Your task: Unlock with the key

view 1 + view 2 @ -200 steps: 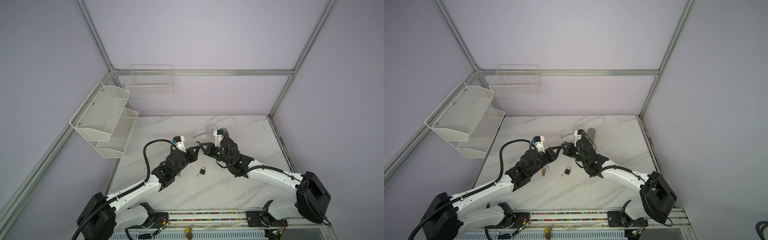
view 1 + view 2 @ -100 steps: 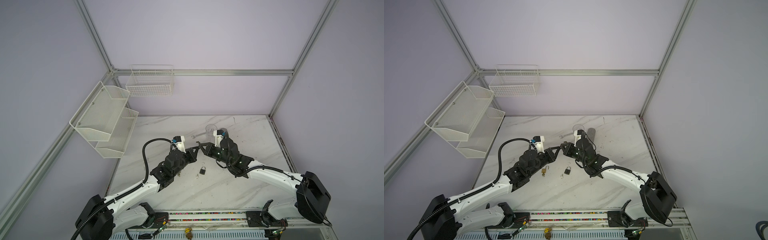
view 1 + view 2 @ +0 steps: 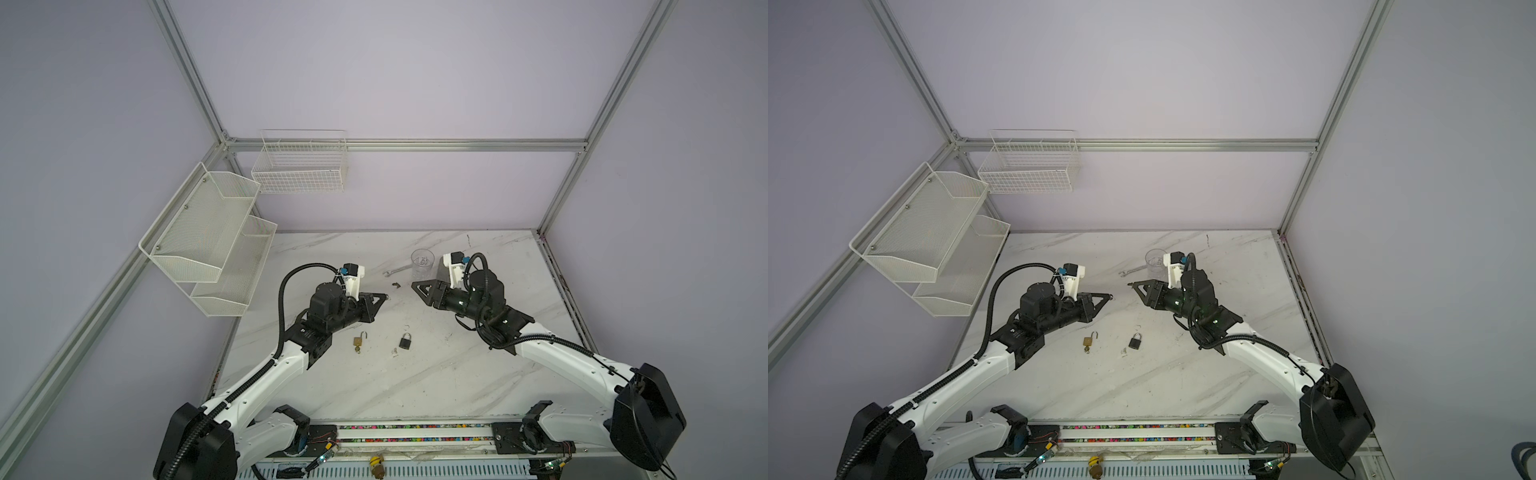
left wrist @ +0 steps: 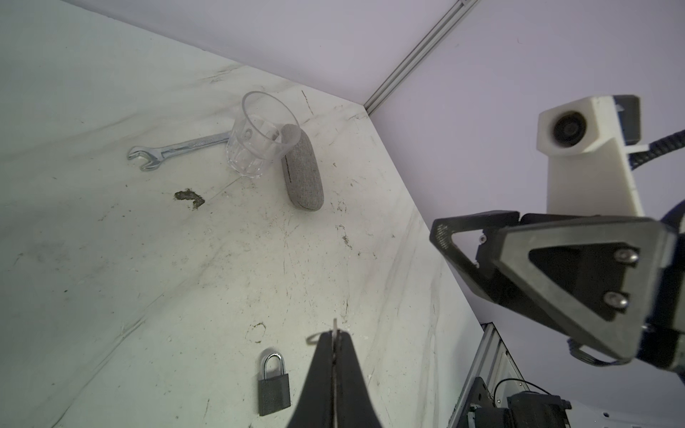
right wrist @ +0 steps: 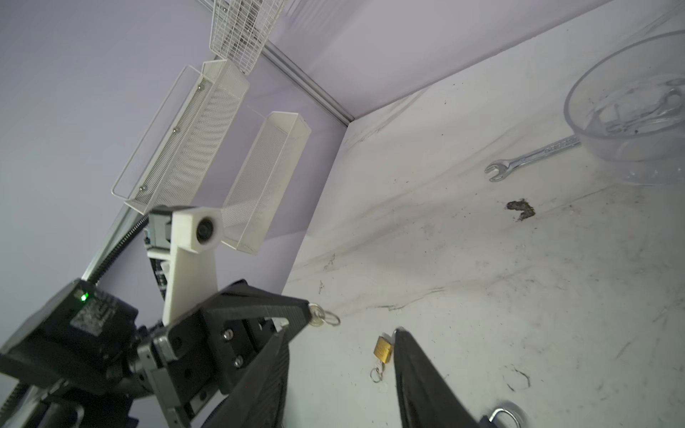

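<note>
Only the key's ring end sticks out past the left gripper's fingers, so the robot's right gripper needs to take the key's ring (image 5: pixel 331 318) while the left gripper grips nearer the key's tip.
My left gripper (image 3: pixel 384 296) (image 3: pixel 1109 296) (image 4: pixel 335 335) is shut on a small silver key (image 5: pixel 316 319) with a ring; the key's head and ring poke out past its fingertips, above the table. A black padlock (image 3: pixel 406 341) (image 3: pixel 1135 341) (image 4: pixel 273 392) with its shackle closed lies flat on the marble, below and in front of both grippers. A brass padlock (image 3: pixel 358 340) (image 3: pixel 1088 340) (image 5: pixel 383 349) with its shackle open lies to its left, with a keyring at its base. My right gripper (image 3: pixel 415 286) (image 3: pixel 1131 284) (image 5: pixel 341 330) faces the left one, a short gap away, open and holding nothing.
A clear glass (image 3: pixel 422 264) stands at the back with a wrench (image 3: pixel 399 270) beside it and a grey case (image 4: pixel 302 170) to the right of it. A dark scrap (image 3: pixel 396 285) lies between the grippers. White mesh shelves (image 3: pixel 216 241) and a wire basket (image 3: pixel 301 166) hang on the walls.
The two grippers met tip to tip a second ago. The right gripper has opened and drawn back to the right, and the left gripper keeps the key.
</note>
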Controlling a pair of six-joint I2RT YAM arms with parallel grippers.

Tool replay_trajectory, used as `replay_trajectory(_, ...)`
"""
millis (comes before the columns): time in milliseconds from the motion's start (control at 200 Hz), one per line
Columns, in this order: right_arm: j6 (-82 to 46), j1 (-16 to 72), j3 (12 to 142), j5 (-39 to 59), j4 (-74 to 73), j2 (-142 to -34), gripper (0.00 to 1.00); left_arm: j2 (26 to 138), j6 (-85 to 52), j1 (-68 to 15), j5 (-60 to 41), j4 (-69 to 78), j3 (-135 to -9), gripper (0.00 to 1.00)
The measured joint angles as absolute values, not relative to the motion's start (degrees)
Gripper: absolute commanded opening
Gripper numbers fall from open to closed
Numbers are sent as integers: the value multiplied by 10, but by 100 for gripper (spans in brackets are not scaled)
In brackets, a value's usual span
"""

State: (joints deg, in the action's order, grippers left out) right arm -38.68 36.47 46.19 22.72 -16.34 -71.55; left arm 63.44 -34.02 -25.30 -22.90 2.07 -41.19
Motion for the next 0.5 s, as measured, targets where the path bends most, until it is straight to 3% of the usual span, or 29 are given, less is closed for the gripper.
replay_trajectory(500,-319,341,432,427,-283,-732,48,667,-234,-248,-358,-16,-481,0)
